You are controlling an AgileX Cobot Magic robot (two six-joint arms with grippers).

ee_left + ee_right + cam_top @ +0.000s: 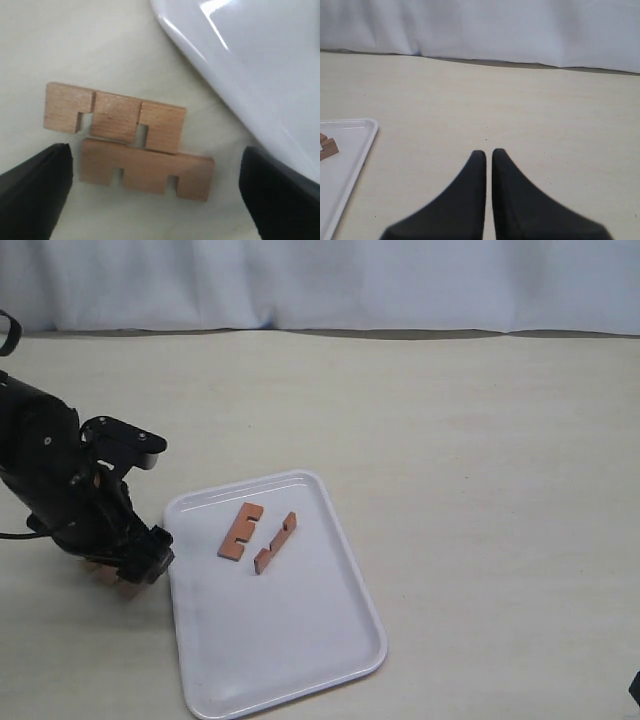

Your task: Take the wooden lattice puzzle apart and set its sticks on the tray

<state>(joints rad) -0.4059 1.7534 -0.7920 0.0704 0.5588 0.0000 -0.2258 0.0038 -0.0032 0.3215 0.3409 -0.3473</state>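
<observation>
The long side of the nearer stick is touching the farther stick, so next I swing the nearer stick clear with my left gripper, then pinch across its notched middle (146, 171).
No assembled lattice puzzle shows, only separate sticks. Two notched light-brown sticks, one (115, 117) beside the other (145, 167), lie flat and touching on the table just off the white tray (260, 75). My left gripper (155, 192) hangs open over them, with one dark finger (30, 195) at each end of the nearer stick and nothing held. In the exterior view this gripper (128, 575) is low at the tray's (300, 660) left edge and hides most of those sticks. Two more sticks (240, 531) (275, 543) lie on the tray. My right gripper (488, 152) is shut and empty.
A white curtain (320, 280) closes off the far side of the pale table. The tray's corner (362, 131) and a stick end (327, 148) show at the edge of the right wrist view. The right arm is just a dark tip (635, 687) at the lower right.
</observation>
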